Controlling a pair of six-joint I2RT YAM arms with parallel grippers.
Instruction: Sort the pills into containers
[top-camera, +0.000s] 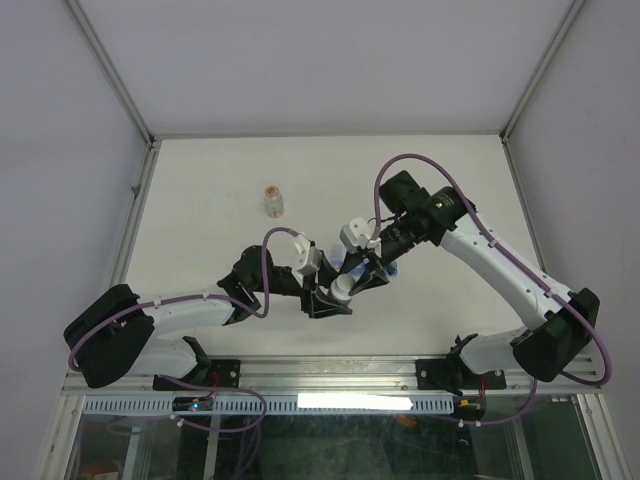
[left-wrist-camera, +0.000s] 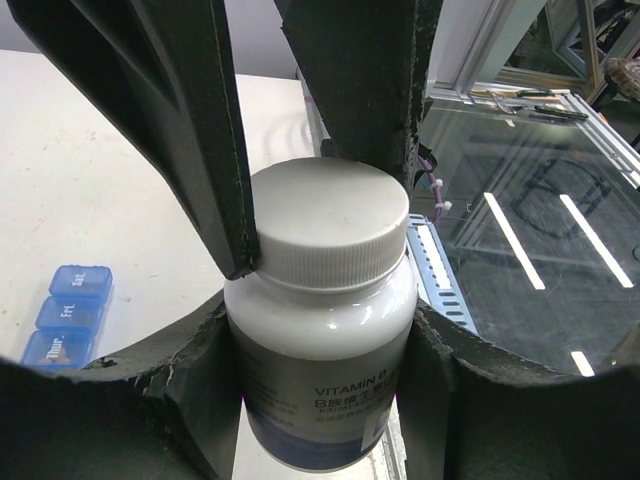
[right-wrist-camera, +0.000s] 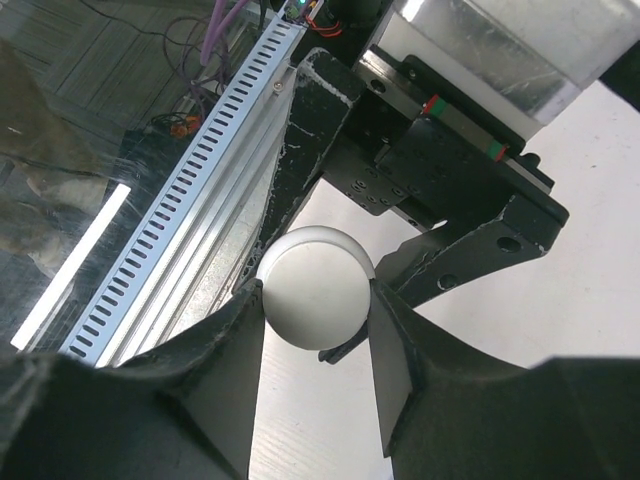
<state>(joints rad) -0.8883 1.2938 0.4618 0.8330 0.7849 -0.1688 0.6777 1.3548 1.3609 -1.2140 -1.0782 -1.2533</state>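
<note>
I need to use my right gripper to set the vitamin bottle down on the bare table (top-camera: 459, 211) behind the blue strip, on that arm's own side. The bottle is now held between both grippers.
A white vitamin bottle (left-wrist-camera: 320, 350) with a dark band and a white screw cap (left-wrist-camera: 330, 220) is held between both grippers near the table's front middle (top-camera: 343, 288). My left gripper (left-wrist-camera: 320, 340) is shut on the bottle's body. My right gripper (right-wrist-camera: 318, 300) is shut on the cap (right-wrist-camera: 318, 285) from above; its fingers (left-wrist-camera: 190, 130) show in the left wrist view. The blue strip of containers (left-wrist-camera: 65, 315) lies on the table beside the bottle, its left end lid open, partly hidden under the arms (top-camera: 392, 268). No loose pills show.
A small clear vial with an orange cap (top-camera: 273, 202) stands upright at the back left of the white table (top-camera: 200, 200). A slotted metal rail (right-wrist-camera: 170, 190) runs along the table's near edge, well in front of the bottle.
</note>
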